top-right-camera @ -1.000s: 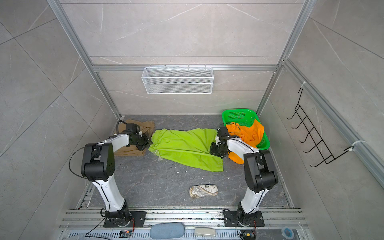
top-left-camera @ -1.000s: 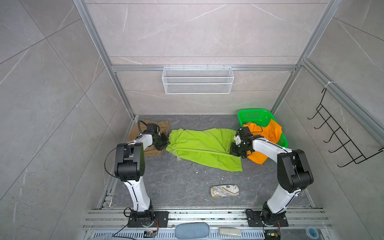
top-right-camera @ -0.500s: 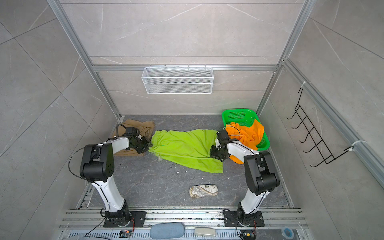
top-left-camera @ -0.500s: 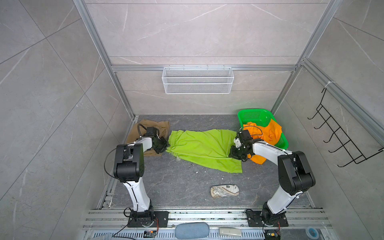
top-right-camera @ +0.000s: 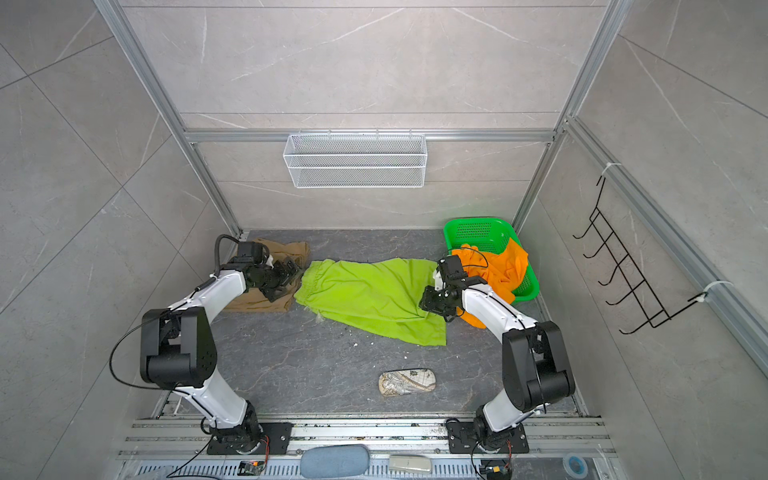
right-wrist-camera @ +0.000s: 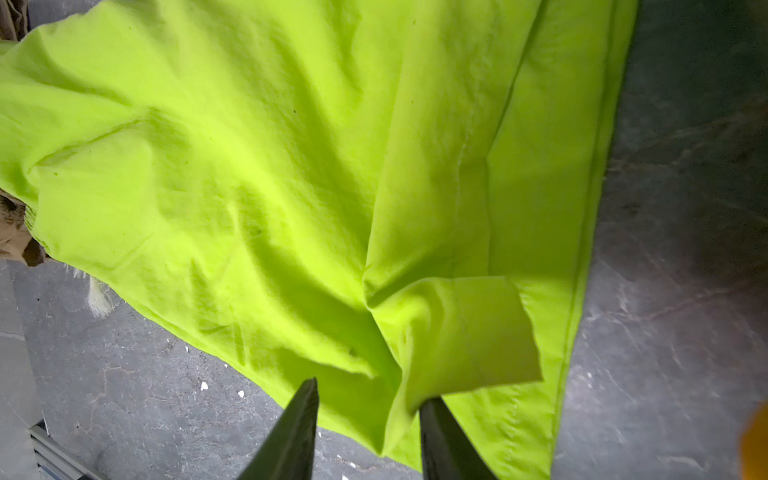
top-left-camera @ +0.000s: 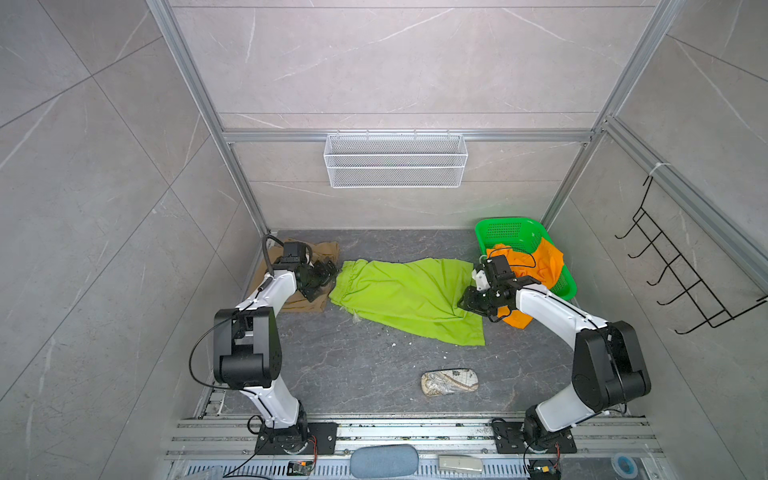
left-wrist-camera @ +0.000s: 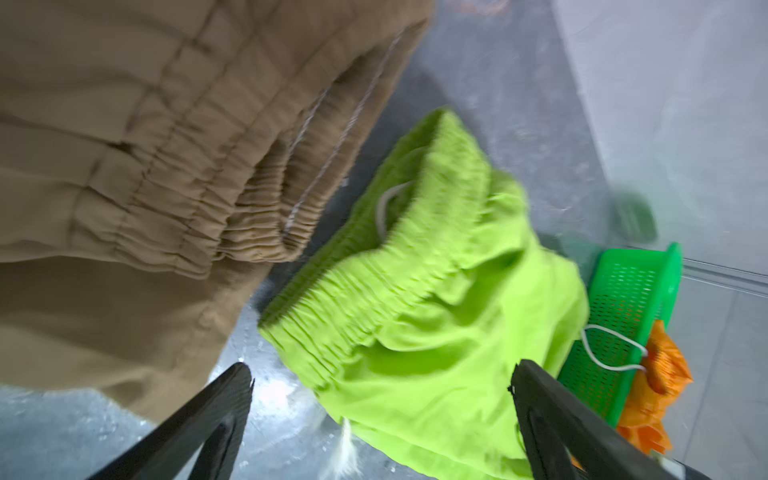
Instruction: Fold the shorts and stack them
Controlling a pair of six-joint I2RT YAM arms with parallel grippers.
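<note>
The top leg of the lime green shorts bunches short of the lower leg's hem, so next my right gripper takes its curled corner [right-wrist-camera: 484,332] and pulls it flat.
The lime green shorts [top-left-camera: 407,295] [top-right-camera: 365,295] lie spread on the grey floor, waistband to the left. My left gripper [top-left-camera: 328,270] [left-wrist-camera: 380,374] hovers wide open at that waistband [left-wrist-camera: 374,270], holding nothing, over the tan shorts [top-left-camera: 301,301] [left-wrist-camera: 124,166] lying by the left wall. At the leg end, my right gripper [top-left-camera: 465,301] [right-wrist-camera: 370,390] stands open; a loose fold of green cloth [right-wrist-camera: 465,328] drapes against one finger. The orange shorts [top-left-camera: 544,262] [top-right-camera: 507,262] hang half out of the green basket.
The green perforated basket [top-left-camera: 507,228] stands at the back right corner. A patterned beige pouch [top-left-camera: 449,382] lies on the floor near the front. A white wire shelf [top-left-camera: 395,160] hangs on the back wall, and a black hook rack [top-left-camera: 673,274] on the right wall.
Both grippers have opened and let go of the lime green shorts, which now rest on the floor. The left gripper has drawn back slightly from the waistband.
</note>
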